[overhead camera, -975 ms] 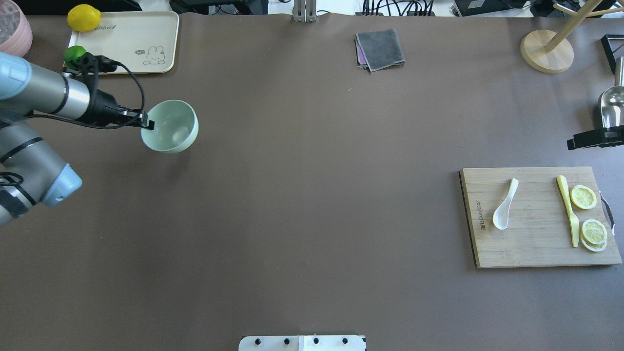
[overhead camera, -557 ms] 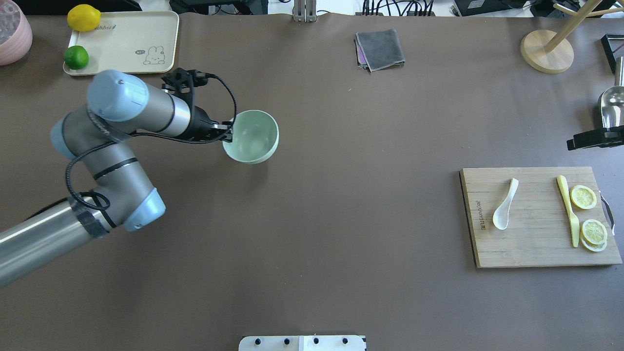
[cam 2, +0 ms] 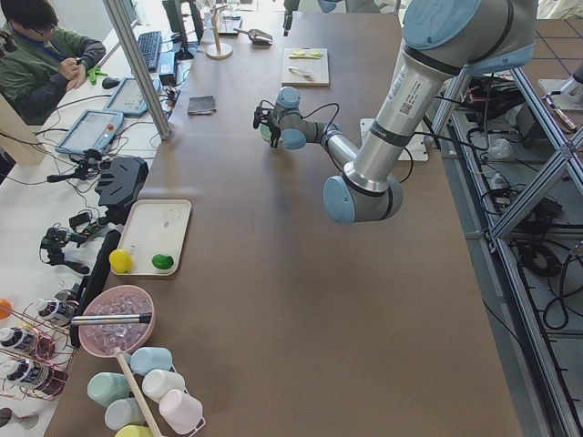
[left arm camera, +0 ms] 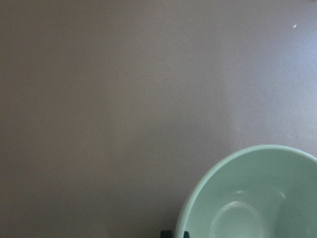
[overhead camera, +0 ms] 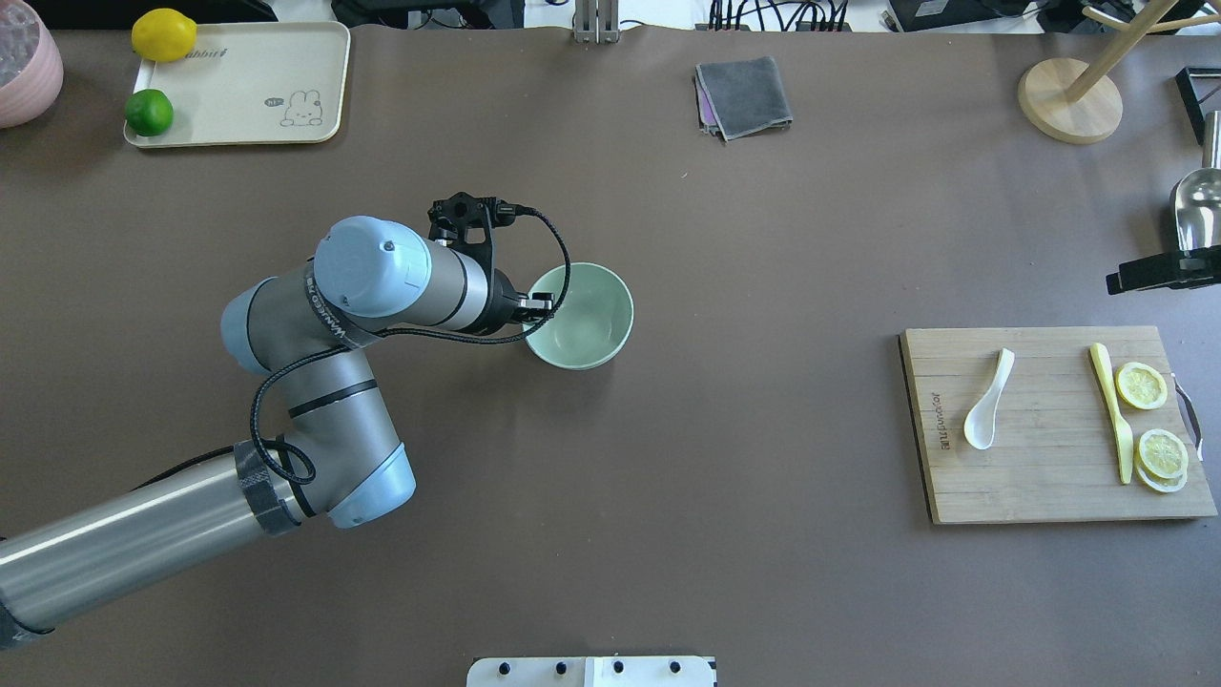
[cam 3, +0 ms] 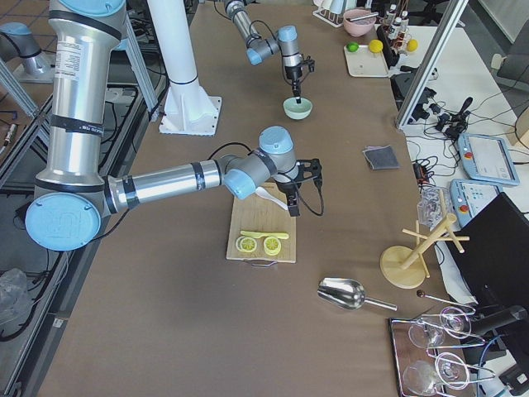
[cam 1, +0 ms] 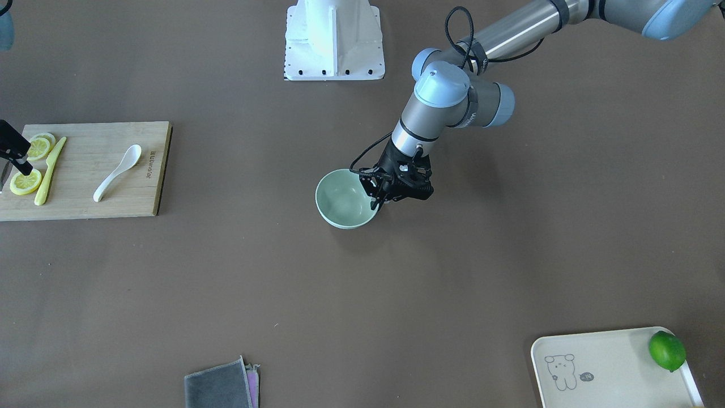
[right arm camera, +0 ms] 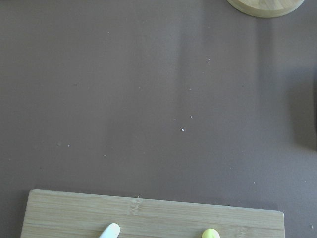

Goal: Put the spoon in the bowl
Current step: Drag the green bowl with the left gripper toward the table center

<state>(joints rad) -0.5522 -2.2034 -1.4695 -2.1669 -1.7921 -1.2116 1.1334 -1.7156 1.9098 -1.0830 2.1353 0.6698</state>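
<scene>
The white spoon is on the cutting board. Next, my right gripper goes to it and grabs the spoon's handle (cam 1: 116,174), on the part of the handle nearer the spoon's scoop.
The pale mint-green bowl (overhead camera: 584,322) is near the table's middle; it also shows in the front view (cam 1: 341,199) and the left wrist view (left arm camera: 257,198). My left gripper (overhead camera: 540,307) is shut on the bowl's near-left rim. I cannot tell whether the bowl rests on the table. The white spoon (overhead camera: 987,401) lies on the wooden cutting board (overhead camera: 1040,482) at the right, scoop toward me, also in the front view (cam 1: 116,173). My right gripper (overhead camera: 1154,271) hangs at the right edge, beyond the board; its jaws do not show clearly.
A yellow knife (overhead camera: 1112,412) and lemon slices (overhead camera: 1142,385) lie on the board's right part. A cream tray (overhead camera: 248,86) with a lime (overhead camera: 150,112) and lemon (overhead camera: 164,34) is far left. A grey cloth (overhead camera: 744,95), wooden stand (overhead camera: 1068,100) and metal scoop (overhead camera: 1197,205) are at the back.
My left arm has carried the bowl from near the tray rightward and toward me, to the table's middle. The spoon and right gripper have not moved.
</scene>
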